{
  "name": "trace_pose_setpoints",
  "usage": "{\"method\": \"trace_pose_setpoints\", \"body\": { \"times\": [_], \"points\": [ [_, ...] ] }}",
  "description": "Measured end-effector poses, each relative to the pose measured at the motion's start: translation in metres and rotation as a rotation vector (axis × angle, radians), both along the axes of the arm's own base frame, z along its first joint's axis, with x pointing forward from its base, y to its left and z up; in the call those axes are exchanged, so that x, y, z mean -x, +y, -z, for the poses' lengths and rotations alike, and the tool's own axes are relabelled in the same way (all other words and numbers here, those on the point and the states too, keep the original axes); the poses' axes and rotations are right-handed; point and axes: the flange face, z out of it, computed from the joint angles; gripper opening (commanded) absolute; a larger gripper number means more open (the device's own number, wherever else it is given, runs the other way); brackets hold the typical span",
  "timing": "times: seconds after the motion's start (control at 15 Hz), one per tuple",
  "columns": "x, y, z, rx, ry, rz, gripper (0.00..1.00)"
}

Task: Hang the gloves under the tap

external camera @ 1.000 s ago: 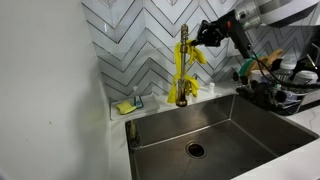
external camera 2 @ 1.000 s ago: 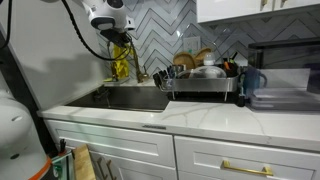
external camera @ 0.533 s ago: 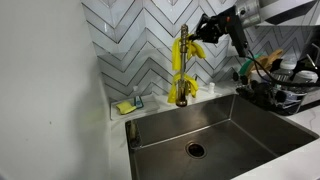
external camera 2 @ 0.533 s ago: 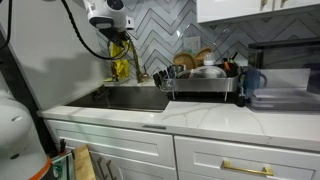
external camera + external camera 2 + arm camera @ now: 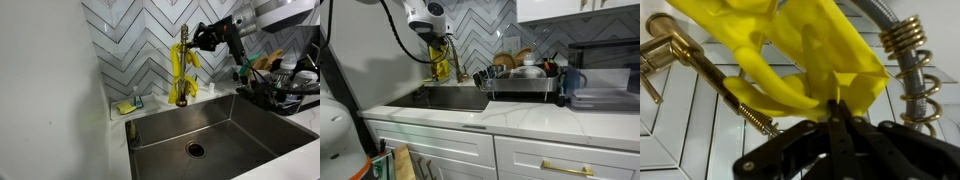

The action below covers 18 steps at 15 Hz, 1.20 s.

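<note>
Next, my gripper lets go of the yellow gloves so that they are against the lower part of the brass-gold tap (image 5: 183, 89), just above the back edge of the sink.
The bright yellow gloves (image 5: 181, 63) hang along the brass-gold tap (image 5: 183, 95) behind the sink. They also show in an exterior view (image 5: 442, 66). My gripper (image 5: 197, 41) is beside the top of the tap, shut on the edge of a glove. In the wrist view the gloves (image 5: 790, 45) fill the upper frame, with my gripper (image 5: 836, 108) pinching a yellow glove edge between closed fingers. The tap's brass handle (image 5: 680, 48) and a coiled spring hose (image 5: 902, 45) flank the gloves.
A steel sink (image 5: 200, 130) lies below the tap. A small yellow-green sponge in a holder (image 5: 128, 104) sits at the wall. A dish rack with dishes (image 5: 520, 80) stands beside the sink. Herringbone tile covers the back wall.
My gripper has moved a little to the left with the glove edge still held. The gloves hang closer against the stem.
</note>
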Motion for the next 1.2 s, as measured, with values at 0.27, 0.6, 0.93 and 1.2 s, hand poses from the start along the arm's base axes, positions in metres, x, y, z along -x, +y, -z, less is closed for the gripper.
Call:
{"method": "trace_pose_setpoints", "body": {
  "times": [0.27,0.6,0.93,1.2],
  "points": [
    [-0.001,-0.002,0.012,0.014,0.016,0.001,0.00],
    [-0.001,-0.001,0.006,-0.021,-0.002,0.000,0.00],
    [0.001,0.003,0.000,-0.084,-0.012,-0.004,0.00],
    [0.003,0.006,0.009,-0.081,0.007,-0.022,0.00]
  ]
}}
